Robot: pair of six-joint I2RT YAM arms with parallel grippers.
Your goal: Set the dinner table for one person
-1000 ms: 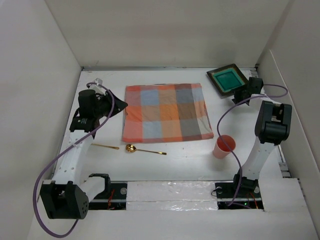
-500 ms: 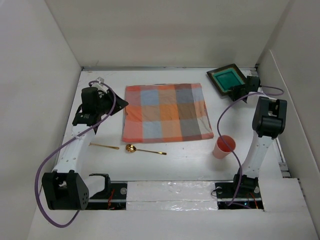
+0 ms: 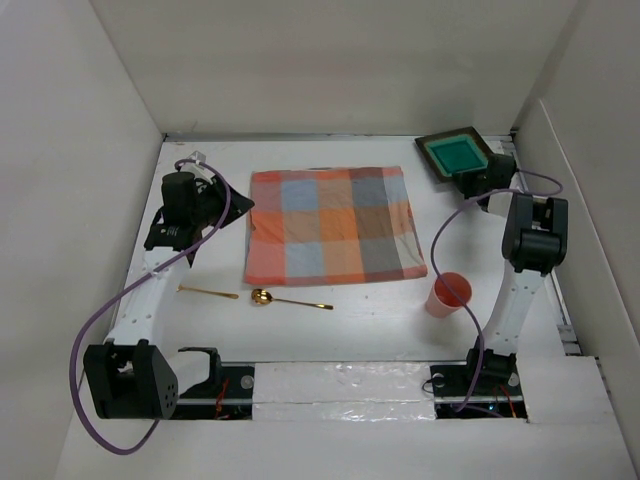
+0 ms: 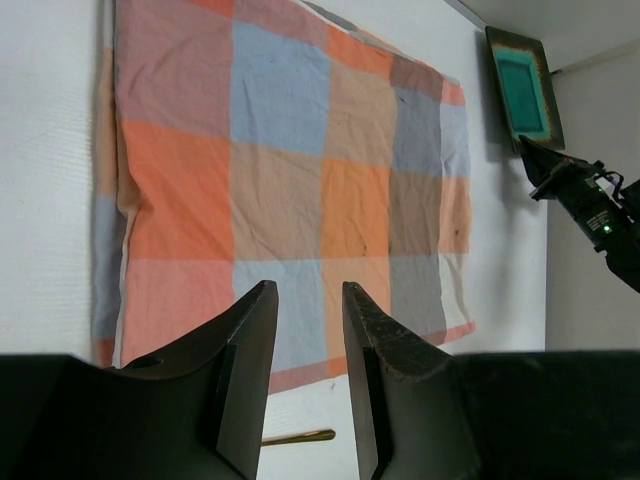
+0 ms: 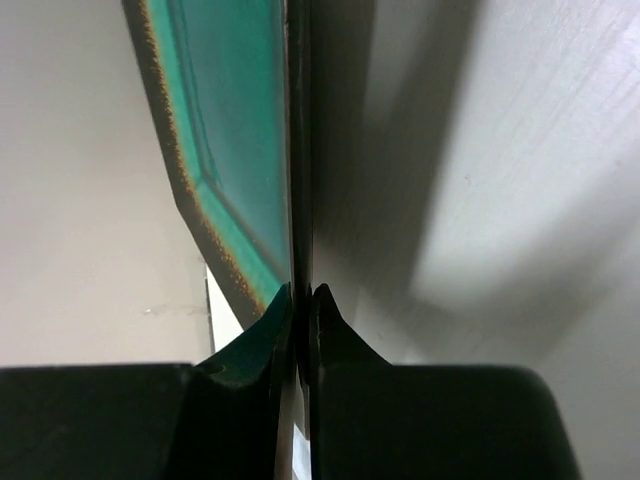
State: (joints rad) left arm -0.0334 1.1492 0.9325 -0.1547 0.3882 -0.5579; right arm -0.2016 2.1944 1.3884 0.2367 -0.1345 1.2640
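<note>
Next, my right gripper sets the green plate down on the orange patch at the middle of the checked mat [image 3: 332, 231].
A square green plate with a dark rim [image 3: 455, 155] sits at the far right of the white dinner table [image 3: 350, 320]. My right gripper [image 3: 478, 182] is shut on the plate's near edge; the right wrist view shows the plate [image 5: 225, 150] edge-on between the closed fingers, at my right gripper [image 5: 303, 292]. My left gripper [image 3: 243, 207] hovers at the left edge of the orange-and-grey checked mat [image 3: 333, 223], open and empty. In the left wrist view my left gripper [image 4: 308, 290] stands over the mat [image 4: 290, 170]. A gold spoon [image 3: 285, 299] and a gold stick-like utensil [image 3: 208, 292] lie near the front. A pink cup [image 3: 449, 293] stands at front right.
White walls enclose the table on three sides. The right arm's purple cable [image 3: 450, 230] loops above the cup. The left arm's cable [image 3: 100, 330] hangs along the left side. The arm bases and a white rail [image 3: 340, 385] run along the near edge.
My right gripper has moved slightly left and now grips the green plate's edge, which has shifted slightly back. My left gripper has moved slightly toward the far side.
</note>
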